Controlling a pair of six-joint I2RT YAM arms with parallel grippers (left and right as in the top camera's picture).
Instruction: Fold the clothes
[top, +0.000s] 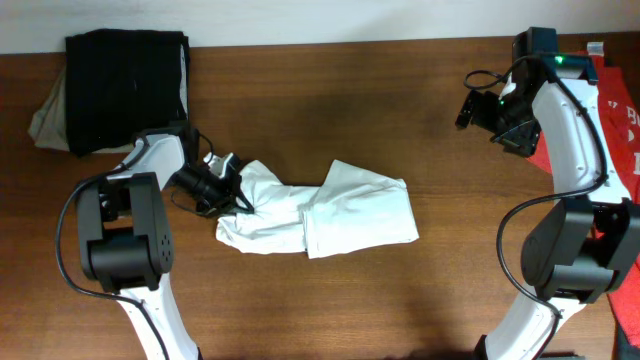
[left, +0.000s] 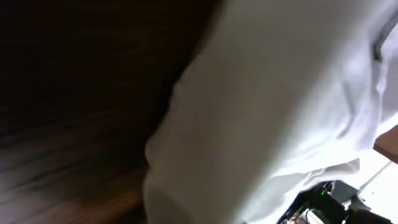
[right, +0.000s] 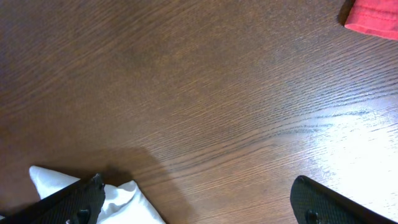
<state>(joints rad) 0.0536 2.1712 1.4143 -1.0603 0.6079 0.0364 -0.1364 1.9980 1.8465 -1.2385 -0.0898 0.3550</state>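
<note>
The robot's left gripper needs to release the gathered end of the white T-shirt on the middle of the shirt's bunched strip (top: 292, 199).
The clothes, a white T-shirt (top: 330, 215), lie bunched in a loose strip across the middle of the brown table (top: 330, 100). My left gripper (top: 236, 201) sits low at the shirt's left end, where the fabric gathers into its tip. It is shut on the cloth. In the left wrist view, white fabric (left: 267, 112) fills most of the picture and hides the fingers. My right gripper (right: 199, 208) hovers open over bare wood at the back right, with nothing between its two black fingers (right: 81, 199). A corner of the white shirt (right: 127, 202) shows by its left finger.
A black garment (top: 125, 85) lies on a beige one at the table's back left corner. A red shirt (top: 620, 110) lies at the right edge behind the right arm, its corner (right: 373, 15) showing in the right wrist view.
</note>
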